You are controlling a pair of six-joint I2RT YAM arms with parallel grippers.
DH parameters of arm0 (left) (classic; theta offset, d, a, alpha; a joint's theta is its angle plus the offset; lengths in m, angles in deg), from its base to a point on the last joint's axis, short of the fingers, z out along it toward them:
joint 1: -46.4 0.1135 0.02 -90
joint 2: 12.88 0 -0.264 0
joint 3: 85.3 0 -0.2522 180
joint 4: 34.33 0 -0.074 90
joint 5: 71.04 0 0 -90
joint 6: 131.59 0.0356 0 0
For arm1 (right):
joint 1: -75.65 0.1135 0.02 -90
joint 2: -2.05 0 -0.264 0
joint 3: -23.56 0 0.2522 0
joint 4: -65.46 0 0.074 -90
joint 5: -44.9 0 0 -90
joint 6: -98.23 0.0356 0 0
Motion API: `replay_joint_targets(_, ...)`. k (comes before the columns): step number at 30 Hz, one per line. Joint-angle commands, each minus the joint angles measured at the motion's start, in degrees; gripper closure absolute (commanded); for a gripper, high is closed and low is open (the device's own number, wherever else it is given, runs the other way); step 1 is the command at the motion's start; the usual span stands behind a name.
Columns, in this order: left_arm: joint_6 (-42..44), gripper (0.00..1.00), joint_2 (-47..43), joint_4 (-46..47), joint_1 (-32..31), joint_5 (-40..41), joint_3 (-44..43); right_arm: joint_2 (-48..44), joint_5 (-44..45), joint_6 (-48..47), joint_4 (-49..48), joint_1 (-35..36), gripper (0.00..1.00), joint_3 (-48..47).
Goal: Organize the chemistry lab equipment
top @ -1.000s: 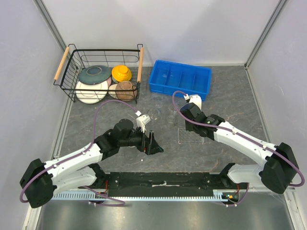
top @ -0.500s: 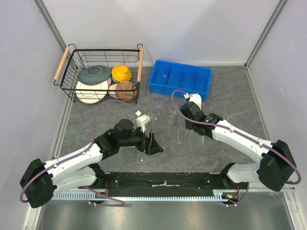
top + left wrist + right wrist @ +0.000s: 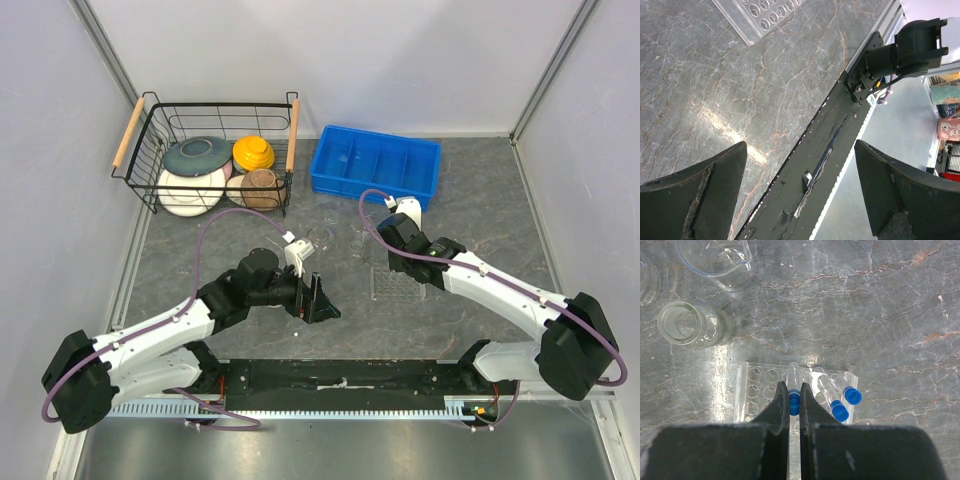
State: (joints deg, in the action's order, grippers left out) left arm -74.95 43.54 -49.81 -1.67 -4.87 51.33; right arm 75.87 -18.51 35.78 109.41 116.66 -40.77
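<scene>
My right gripper needs to let go of the blue-capped test tube in the back row of the clear rack (image 3: 392, 276) (image 3: 789, 375), near its middle.
My right gripper (image 3: 794, 390) is shut on a blue-capped clear test tube (image 3: 794, 375), held upright over the flat clear gridded rack (image 3: 755, 390). Two more blue-capped tubes (image 3: 832, 399) lean in the rack's right end. A clear beaker (image 3: 715, 260) and a small glass jar (image 3: 687, 325) stand just beyond the rack. In the top view the rack (image 3: 388, 290) lies under my right gripper (image 3: 420, 283), with glassware (image 3: 320, 237) to its far left. My left gripper (image 3: 322, 298) is open and empty above the table's near edge; its wrist view shows the gripper (image 3: 800, 185) and a rack corner (image 3: 765, 15).
A blue divided bin (image 3: 375, 165) sits at the back centre. A wire basket (image 3: 215, 112) with coloured bowls and plates stands at the back left. The black mounting rail (image 3: 340, 378) runs along the near edge.
My right gripper has shifted only slightly over the rack, still shut on the tube. The left arm has not moved.
</scene>
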Motion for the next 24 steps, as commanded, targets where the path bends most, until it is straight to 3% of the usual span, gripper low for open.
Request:
replay_joint_targets(1,1.99,0.06,0.26,-0.04,0.09,0.81,-0.01,-1.75,-1.71,-1.01,-0.23,-0.23,1.0,0.56)
replay_joint_targets(24,1.9,0.06,0.62,0.13,0.17,0.72,-0.1,-4.04,-5.05,-2.76,2.41,-0.23,1.0,0.55)
